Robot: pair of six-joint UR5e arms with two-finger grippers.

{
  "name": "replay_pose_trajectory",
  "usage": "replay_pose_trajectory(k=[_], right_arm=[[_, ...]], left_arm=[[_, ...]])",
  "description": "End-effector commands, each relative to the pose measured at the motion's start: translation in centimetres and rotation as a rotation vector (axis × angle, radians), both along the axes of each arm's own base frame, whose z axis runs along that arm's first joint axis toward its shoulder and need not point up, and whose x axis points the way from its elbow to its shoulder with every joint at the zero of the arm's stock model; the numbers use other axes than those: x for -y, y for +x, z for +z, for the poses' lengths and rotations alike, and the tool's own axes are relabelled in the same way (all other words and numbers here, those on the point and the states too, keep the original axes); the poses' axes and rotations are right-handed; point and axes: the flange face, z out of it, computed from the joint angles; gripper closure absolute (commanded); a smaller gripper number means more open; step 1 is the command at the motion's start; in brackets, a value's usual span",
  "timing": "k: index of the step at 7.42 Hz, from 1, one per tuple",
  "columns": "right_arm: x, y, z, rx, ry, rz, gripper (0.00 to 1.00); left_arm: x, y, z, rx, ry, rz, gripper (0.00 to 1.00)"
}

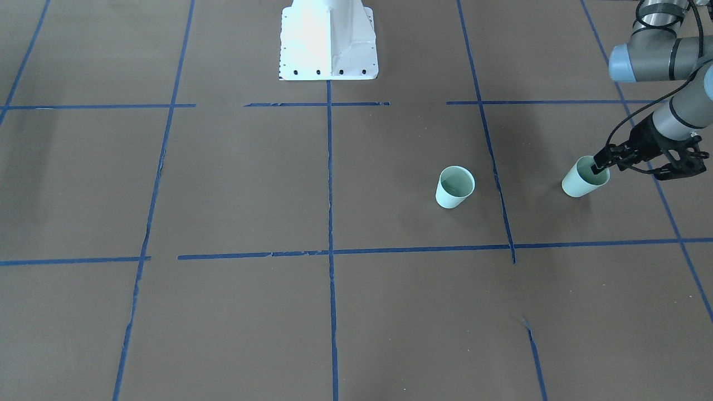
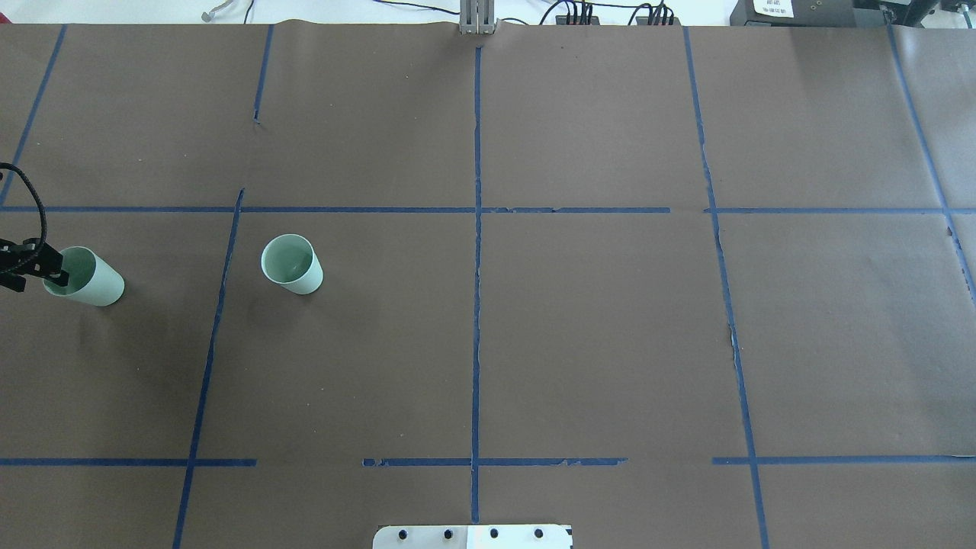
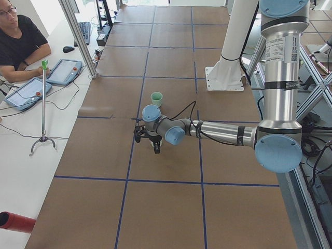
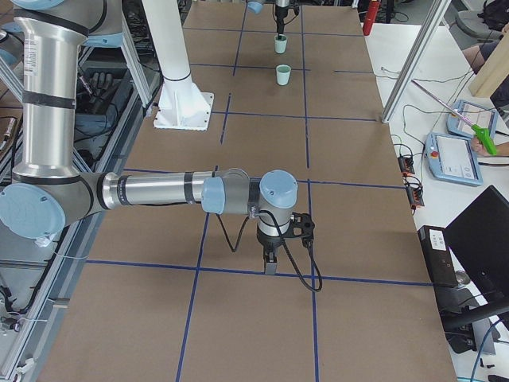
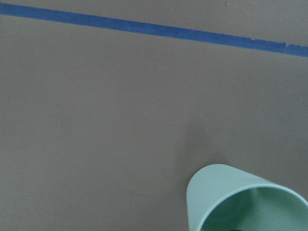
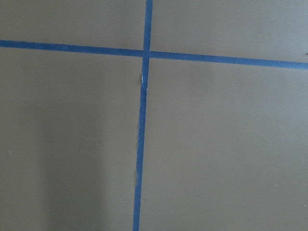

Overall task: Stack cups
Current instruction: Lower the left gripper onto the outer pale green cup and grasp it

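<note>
My left gripper needs to close on the rim of the mint-green cup between its fingers first, before it can release it inside the other mint-green cup (image 1: 458,181) that stands on its own on the table.
Two pale mint-green cups are on the brown table. One cup (image 1: 455,187) (image 2: 292,264) stands upright and free. The other cup (image 1: 584,178) (image 2: 85,277) is further out to the robot's left, and its rim shows in the left wrist view (image 5: 240,197). My left gripper (image 1: 600,163) (image 2: 44,265) is at that cup's rim with one finger inside, not yet shut on the wall. My right gripper (image 4: 270,264) shows only in the exterior right view, low over bare table far from both cups. I cannot tell whether it is open or shut.
The white robot base (image 1: 328,39) stands at the table's robot side. Blue tape lines (image 2: 476,229) cross the brown paper. An operator (image 3: 21,44) with tablets sits beyond the table's left end, beside a thin stand (image 3: 43,109).
</note>
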Motion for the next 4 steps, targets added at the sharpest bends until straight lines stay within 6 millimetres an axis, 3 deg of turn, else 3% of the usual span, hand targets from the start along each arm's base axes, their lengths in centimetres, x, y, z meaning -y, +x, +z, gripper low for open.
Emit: replay_pose_trajectory(k=[1, 2, 4], right_arm=[[0.0, 0.0, 0.0, -0.002, 0.000, 0.000, 0.00], [0.0, 0.0, 0.0, -0.002, 0.000, 0.000, 0.00], [0.0, 0.0, 0.0, -0.002, 0.000, 0.000, 0.00]], left_arm=[[0.2, 0.1, -1.0, -0.013, -0.041, -0.050, 1.00], [0.6, 0.3, -2.7, -0.031, -0.042, -0.072, 1.00], [-0.5, -1.0, -10.2, -0.106, -0.011, -0.150, 1.00]])
